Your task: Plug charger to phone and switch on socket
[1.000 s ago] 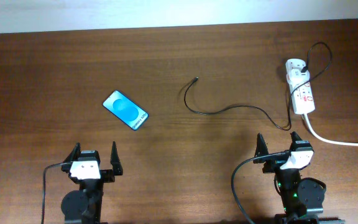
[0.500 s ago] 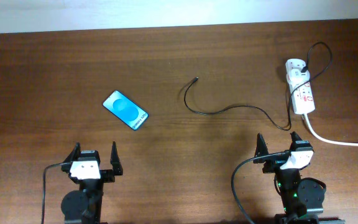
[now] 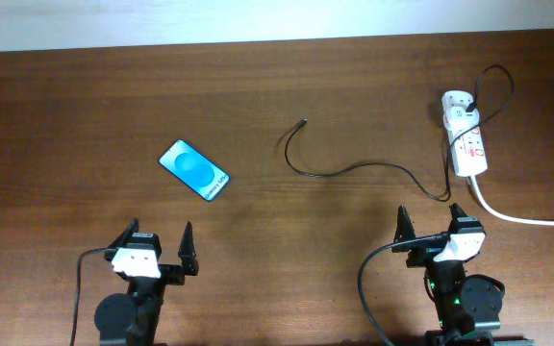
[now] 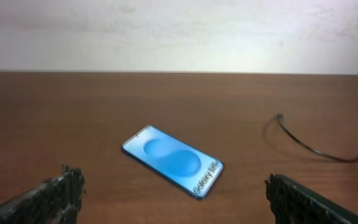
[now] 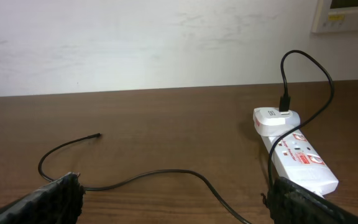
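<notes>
The middle of the phone's long sides (image 3: 195, 170) (image 4: 174, 161) is the place my left gripper will close on, to hold the phone across its blue screen.
The phone (image 3: 194, 170) lies flat left of the table's middle, blue screen up; it also shows in the left wrist view (image 4: 173, 160). The black charger cable (image 3: 354, 166) curves across the middle, its plug tip (image 3: 302, 122) lying free, apart from the phone; the right wrist view shows the cable (image 5: 148, 175) and tip (image 5: 97, 134). The white socket strip (image 3: 466, 140) lies at the far right, with a white plug block at its far end (image 5: 276, 118). My left gripper (image 3: 159, 246) is open and empty, near the phone's near side. My right gripper (image 3: 432, 223) is open and empty near the cable.
A thick white cord (image 3: 527, 218) runs from the strip off the right edge. A white wall (image 5: 166, 37) backs the table's far edge.
My left gripper has turned slightly to the right and shifted a little to the right. The right arm, phone, cable and strip have not moved.
</notes>
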`<state>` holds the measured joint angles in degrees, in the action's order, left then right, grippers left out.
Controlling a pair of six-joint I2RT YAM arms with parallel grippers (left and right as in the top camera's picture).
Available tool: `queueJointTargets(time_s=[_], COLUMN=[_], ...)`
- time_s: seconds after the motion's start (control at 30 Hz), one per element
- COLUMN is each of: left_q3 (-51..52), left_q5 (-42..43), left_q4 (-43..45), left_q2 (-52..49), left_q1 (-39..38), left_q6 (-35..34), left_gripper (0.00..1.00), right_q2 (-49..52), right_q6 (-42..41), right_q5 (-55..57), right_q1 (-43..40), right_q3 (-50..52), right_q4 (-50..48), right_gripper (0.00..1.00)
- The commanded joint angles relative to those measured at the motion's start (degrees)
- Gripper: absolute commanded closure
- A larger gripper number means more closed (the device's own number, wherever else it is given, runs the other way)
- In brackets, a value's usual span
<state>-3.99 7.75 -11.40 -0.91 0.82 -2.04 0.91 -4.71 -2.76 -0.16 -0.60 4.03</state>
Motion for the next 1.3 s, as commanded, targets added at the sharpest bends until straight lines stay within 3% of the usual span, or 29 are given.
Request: queueJointTargets(time_s=[0.0, 0.3, 0.73, 1.03, 1.1, 1.27], left_q3=[-5.4, -19.8, -52.4, -53.6, -53.6, -54.0], left_q5=[2.2, 3.9, 6.0, 17.3, 14.1, -6.5], left_q4=[-2.8, -10.4, -16.9, -13.5, -12.9, -13.2], left_q2=[-1.2, -13.3, -57.3, -71.5, -72.8, -74.4], left_q1=[-0.2, -0.2, -4.7, -4.9, -4.9, -9.8], left_q6=[-2.4, -4.9, -5.2, -6.9, -13.3, -25.5], left_gripper=[0.01, 0.01, 0.01, 0.01, 0.01, 0.01], right_q2=[-0.5, -0.5, -0.5, -0.5, -0.5, -0.5], right_q6=[-0.2, -0.2, -0.2, -0.2, -0.2, -0.2], right_q5=[0.5, 0.5, 0.5, 0.5, 0.5, 0.5], right_q1=[0.5, 0.5, 0.5, 0.5, 0.5, 0.5], right_q3=[0.3, 0.3, 0.3, 0.3, 0.3, 0.3], right_q4=[0.3, 0.3, 0.3, 0.3, 0.3, 0.3], right_gripper=[0.02, 0.02, 0.02, 0.02, 0.02, 0.02])
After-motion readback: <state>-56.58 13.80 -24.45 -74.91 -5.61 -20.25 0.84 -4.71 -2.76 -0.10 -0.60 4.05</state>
